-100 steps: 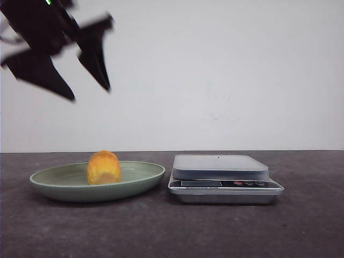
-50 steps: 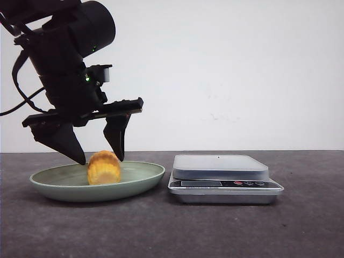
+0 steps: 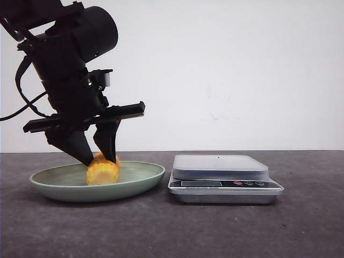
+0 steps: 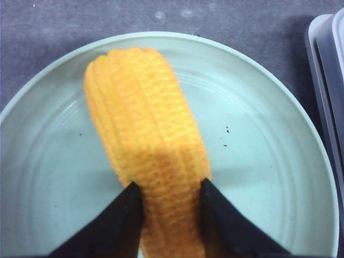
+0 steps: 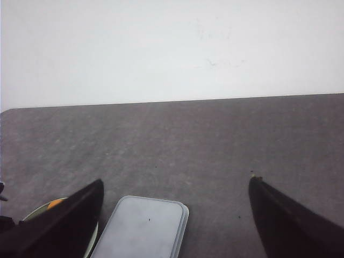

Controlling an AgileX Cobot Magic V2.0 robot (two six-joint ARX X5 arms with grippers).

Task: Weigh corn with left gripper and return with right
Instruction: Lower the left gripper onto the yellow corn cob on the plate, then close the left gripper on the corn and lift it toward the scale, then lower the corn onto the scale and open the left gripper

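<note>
The robot's left gripper needs to release the corn, still lying in the pale green plate, on the scale's flat grey platform (image 3: pixel 209 160), a little toward the pale green plate.
The corn (image 3: pixel 102 172), a short yellow-orange cob, lies in the pale green plate (image 3: pixel 145 180) on the left of the table. My left gripper (image 3: pixel 102 160) has come down onto it from above and is shut on it, a black finger pressing each side. The left wrist view shows the corn (image 4: pixel 145 123) lying on the plate (image 4: pixel 258 161) with my left gripper (image 4: pixel 171 188) closed round its near end. My right gripper (image 5: pixel 174 183) is open and empty, held high over the table. It is out of the front view.
A silver kitchen scale (image 3: pixel 220 166) with a flat grey platform stands just right of the plate. Its edge shows in the left wrist view (image 4: pixel 328 80), and it also shows in the right wrist view (image 5: pixel 145 228). The table is dark grey, with a white wall behind.
My left arm swung down from the upper left onto the plate. Its jaws went from wide apart high above the corn to shut on it.
</note>
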